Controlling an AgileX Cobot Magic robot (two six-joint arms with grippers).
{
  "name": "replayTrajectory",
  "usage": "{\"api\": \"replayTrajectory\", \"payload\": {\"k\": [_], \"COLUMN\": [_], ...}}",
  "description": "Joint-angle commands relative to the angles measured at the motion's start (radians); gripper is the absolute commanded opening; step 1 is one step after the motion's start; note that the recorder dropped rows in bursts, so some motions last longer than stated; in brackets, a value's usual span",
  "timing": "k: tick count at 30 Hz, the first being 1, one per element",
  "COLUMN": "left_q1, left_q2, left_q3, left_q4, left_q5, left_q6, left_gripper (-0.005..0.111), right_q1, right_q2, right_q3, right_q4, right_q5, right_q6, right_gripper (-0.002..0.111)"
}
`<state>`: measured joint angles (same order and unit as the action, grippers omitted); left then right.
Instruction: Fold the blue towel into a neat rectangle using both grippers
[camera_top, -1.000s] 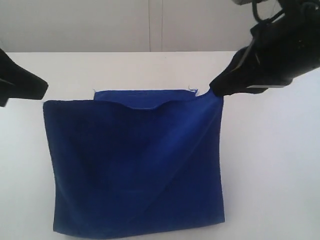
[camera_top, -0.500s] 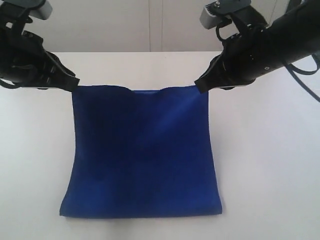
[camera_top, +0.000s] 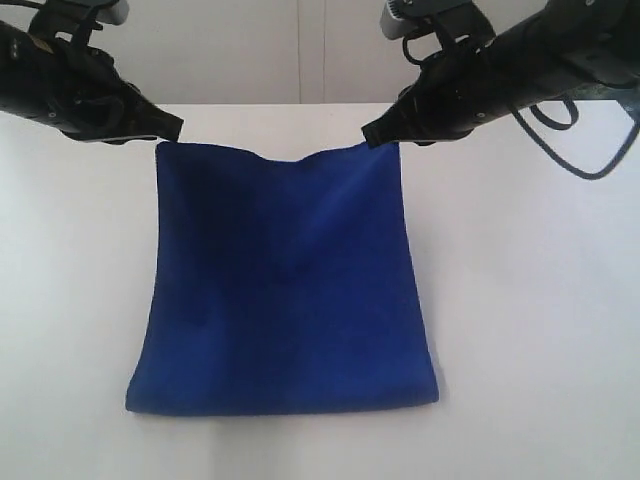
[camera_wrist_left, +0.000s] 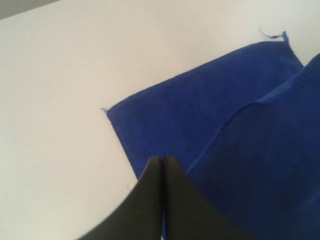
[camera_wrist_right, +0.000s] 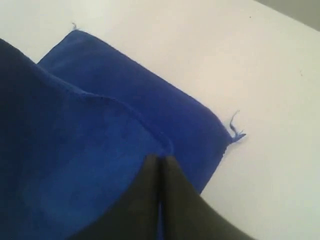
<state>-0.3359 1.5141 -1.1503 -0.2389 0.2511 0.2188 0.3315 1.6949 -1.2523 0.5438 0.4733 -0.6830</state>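
Observation:
The robot's right gripper should release the blue towel's upper corner, now raised above the lower layer, on the lower layer's far corner with the loose thread (camera_top: 385, 178) (camera_wrist_right: 222, 141).
The blue towel (camera_top: 280, 280) is doubled over, its fold lying near the table's front edge. My left gripper (camera_top: 172, 128) is shut on the upper layer's left corner and my right gripper (camera_top: 372, 134) is shut on its right corner. The edge between them sags a little in the middle. In the left wrist view the left gripper (camera_wrist_left: 163, 159) has its jaws pressed together on the raised layer (camera_wrist_left: 260, 150), with the lower layer (camera_wrist_left: 190, 110) flat on the table beneath. In the right wrist view the right gripper (camera_wrist_right: 160, 159) pinches the raised layer (camera_wrist_right: 75, 150) over the lower layer (camera_wrist_right: 165, 105), which has a loose thread (camera_wrist_right: 235, 131) at its corner.
The towel lies on a plain white table (camera_top: 530, 300). A pale wall (camera_top: 300, 50) rises behind the table's far edge. A black cable (camera_top: 590, 165) loops down from the right arm above the table.
Both grippers have carried the towel's held edge toward the far side of the table. The raised layer now hides the lower layer's far edge in the exterior view.

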Motion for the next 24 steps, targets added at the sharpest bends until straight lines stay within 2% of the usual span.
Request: {"api": "replayTrajectory", "payload": {"k": [1,9,12,15,18,24], "left_q1": [0.013,0.013,0.036,0.046,0.046,0.046], "left_q2": [0.069,0.212,0.28,0.35,0.408,0.452], "left_q3": [-0.058,-0.18,-0.231,-0.248,-0.248,-0.248], "left_q4": [-0.006,-0.006,-0.006,-0.006,-0.006,-0.006], "left_q5": [-0.01,-0.048,-0.062,-0.1,-0.199,-0.251], "left_q6": [-0.01,-0.01,-0.003,-0.003,0.006,0.034], "left_gripper": [0.0,0.0,0.0,0.0,0.0,0.0], "right_q1": [-0.003,-0.012,-0.029,-0.033,-0.033,-0.033], "right_q2": [0.066,0.198,0.243,0.284,0.345,0.401], "right_q3": [-0.06,-0.177,-0.214,-0.227,-0.228,-0.23], "right_q4": [-0.002,-0.002,-0.002,-0.002,-0.002,-0.002], "right_q5": [-0.049,-0.109,-0.113,-0.149,-0.216,-0.27], "right_q6": [0.01,0.017,0.032,0.021,0.01,0.006], "right_gripper": [0.0,0.0,0.0,0.0,0.0,0.0]}}
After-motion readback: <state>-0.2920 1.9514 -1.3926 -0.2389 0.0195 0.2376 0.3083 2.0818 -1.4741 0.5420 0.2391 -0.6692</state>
